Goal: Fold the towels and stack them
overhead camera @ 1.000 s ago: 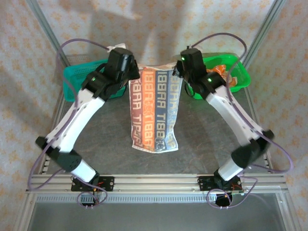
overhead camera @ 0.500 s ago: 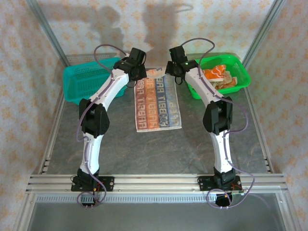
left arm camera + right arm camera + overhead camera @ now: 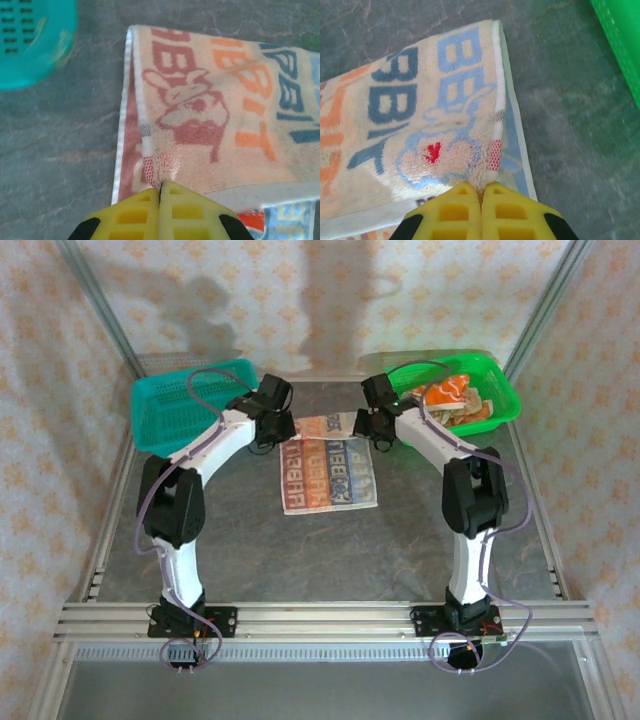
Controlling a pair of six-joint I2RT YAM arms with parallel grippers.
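Observation:
Next, my left gripper lets go of the folded layer's corner on the towel's near corner point(image 3: 286, 511), on the teal basket's side.
A towel point(image 3: 328, 472) with blue and orange lettered stripes lies on the dark table point(image 3: 300, 550) between my arms, its far part doubled over the near part. My left gripper point(image 3: 284, 430) is shut on the folded layer's left corner. From the left wrist, yellow fingers point(image 3: 160, 186) pinch the pink rabbit-print edge of the towel point(image 3: 225, 115). My right gripper point(image 3: 368, 426) is shut on the right corner; from the right wrist, the fingers point(image 3: 481, 189) pinch the blue-print edge of the towel point(image 3: 430, 115). More towels point(image 3: 452, 400), orange and white, lie in the green basket point(image 3: 505, 400).
A teal basket point(image 3: 175, 410) stands at the back left, its rim close to the left gripper point(image 3: 35, 40). The green basket's wall point(image 3: 620, 45) is just right of the right gripper. Metal frame posts and rails edge the table.
Both arms have come down and toward the near side with the towel's far edge, laying it over the rest. The towel, hanging long a second ago, now lies shorter and doubled on the table.

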